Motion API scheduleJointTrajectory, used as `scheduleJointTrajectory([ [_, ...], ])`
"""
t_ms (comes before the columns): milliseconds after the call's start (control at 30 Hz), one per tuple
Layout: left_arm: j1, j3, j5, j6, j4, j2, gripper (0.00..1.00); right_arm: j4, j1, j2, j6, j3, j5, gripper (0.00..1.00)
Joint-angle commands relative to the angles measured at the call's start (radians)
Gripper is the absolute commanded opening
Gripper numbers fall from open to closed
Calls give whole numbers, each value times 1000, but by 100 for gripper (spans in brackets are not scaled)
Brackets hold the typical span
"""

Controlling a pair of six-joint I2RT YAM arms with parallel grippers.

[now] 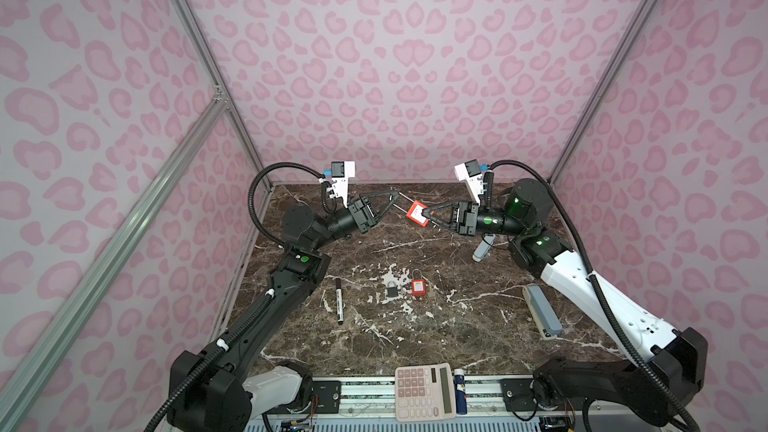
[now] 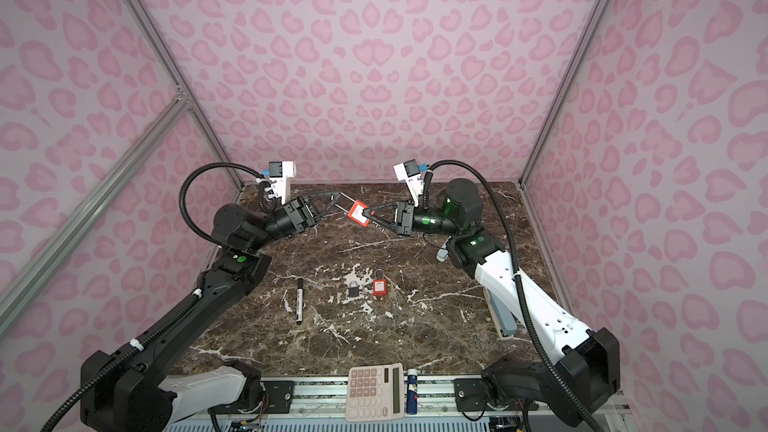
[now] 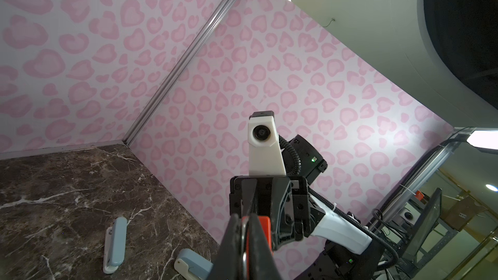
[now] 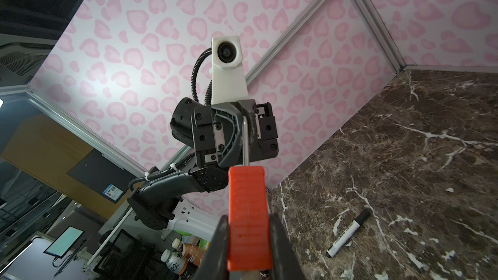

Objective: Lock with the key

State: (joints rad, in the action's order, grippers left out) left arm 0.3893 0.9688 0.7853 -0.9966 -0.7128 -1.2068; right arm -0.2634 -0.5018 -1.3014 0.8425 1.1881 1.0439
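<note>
The left gripper pinches only the shackle, so it should take hold of the red body (image 1: 416, 212) before the right gripper leaves the body to go to the key.
A red padlock (image 1: 417, 214) (image 2: 360, 213) hangs in the air over the back of the marble table (image 1: 415, 338), held between both arms. My left gripper (image 1: 397, 197) (image 2: 338, 197) is shut on its steel shackle (image 1: 402, 201); in the left wrist view the gripper (image 3: 244, 219) pinches the shackle wire (image 3: 244, 249), with the red body (image 3: 265, 227) just beyond. My right gripper (image 1: 426, 213) (image 4: 249, 218) is shut on the red body (image 4: 249, 197). A beige piece (image 4: 249, 276) shows under the body; I cannot tell whether it is the key.
On the table lie a small red padlock (image 1: 417, 286) with a tan piece (image 1: 432, 293) beside it, a grey padlock (image 1: 392, 289), a marker (image 1: 339, 300) and a stapler (image 1: 542, 317). A calculator (image 1: 424, 391) sits at the front edge. A pale object (image 1: 482, 249) lies under the right arm.
</note>
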Motion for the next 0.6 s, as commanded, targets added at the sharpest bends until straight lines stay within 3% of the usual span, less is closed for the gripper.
scheduleJointTrajectory([
  [0, -2, 10, 22, 11, -24, 3, 9, -57, -2, -5, 15, 12, 58, 10],
  [200, -2, 13, 23, 6, -28, 4, 5, -38, -2, -13, 2, 23, 56, 10],
  [367, -2, 8, 31, 0, -42, 11, 4, -161, -2, -37, 92, 18, 73, 10],
  [567, -1, 1, 32, 0, -39, 15, 4, -160, -7, -55, 86, 22, 41, 9],
])
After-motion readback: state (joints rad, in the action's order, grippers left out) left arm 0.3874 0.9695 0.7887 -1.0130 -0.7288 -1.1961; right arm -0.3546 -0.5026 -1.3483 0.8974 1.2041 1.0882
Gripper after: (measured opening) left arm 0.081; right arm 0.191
